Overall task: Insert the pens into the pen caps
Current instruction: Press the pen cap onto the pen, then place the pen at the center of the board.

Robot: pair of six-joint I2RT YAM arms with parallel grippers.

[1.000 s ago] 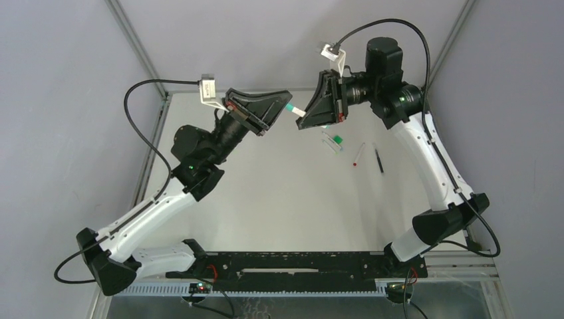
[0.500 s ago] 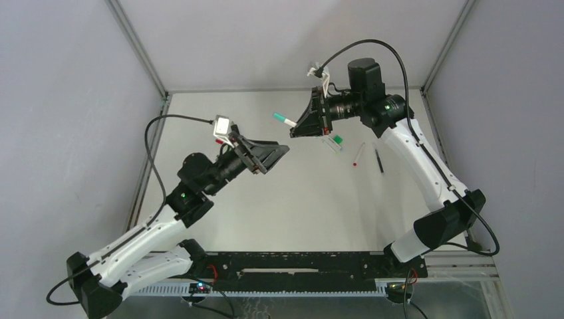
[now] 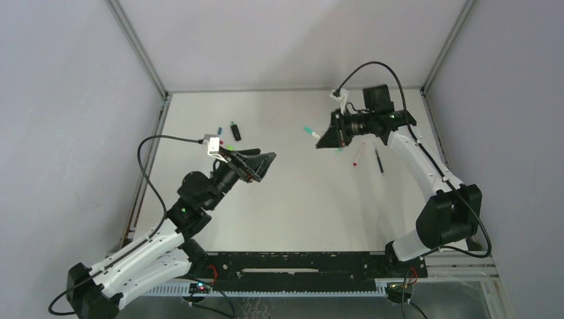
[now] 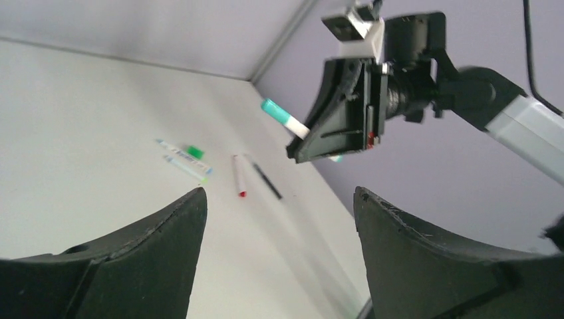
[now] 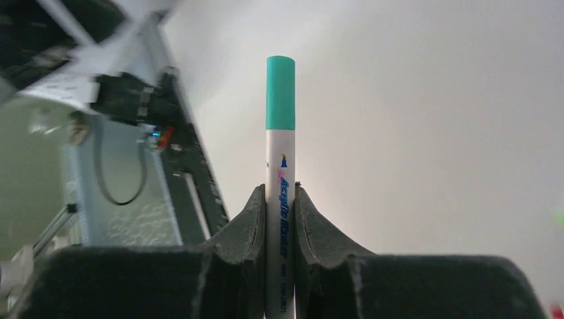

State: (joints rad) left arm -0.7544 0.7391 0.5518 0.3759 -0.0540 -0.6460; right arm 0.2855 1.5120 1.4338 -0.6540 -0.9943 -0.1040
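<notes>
Next, I let go of the pen with the white body with my right gripper, between the red-tipped pen and the thin dark pen (image 3: 370,163).
My right gripper (image 3: 322,140) hangs above the far right of the table, shut on a white-barrelled pen (image 5: 280,199). A teal cap (image 5: 281,92) covers the pen's free end (image 3: 308,130), which points left. My left gripper (image 3: 266,161) is over the middle left, open and empty, and its fingers (image 4: 169,229) face the right gripper (image 4: 346,113). A red-tipped pen (image 3: 358,154) and a thin dark pen (image 3: 379,161) lie by the right gripper. Two more pens (image 4: 188,159) with green and blue ends lie beneath it. Blue (image 3: 220,129) and bright green (image 3: 229,147) caps and a thick black marker lie at the far left.
Grey walls and metal corner posts (image 3: 136,46) enclose the white table (image 3: 299,206) on three sides. A black rail (image 3: 292,262) with the arm bases runs along the near edge.
The left gripper opened, let go of the pen's teal end and drew back toward the near left. The right gripper carried the capped pen to the right.
</notes>
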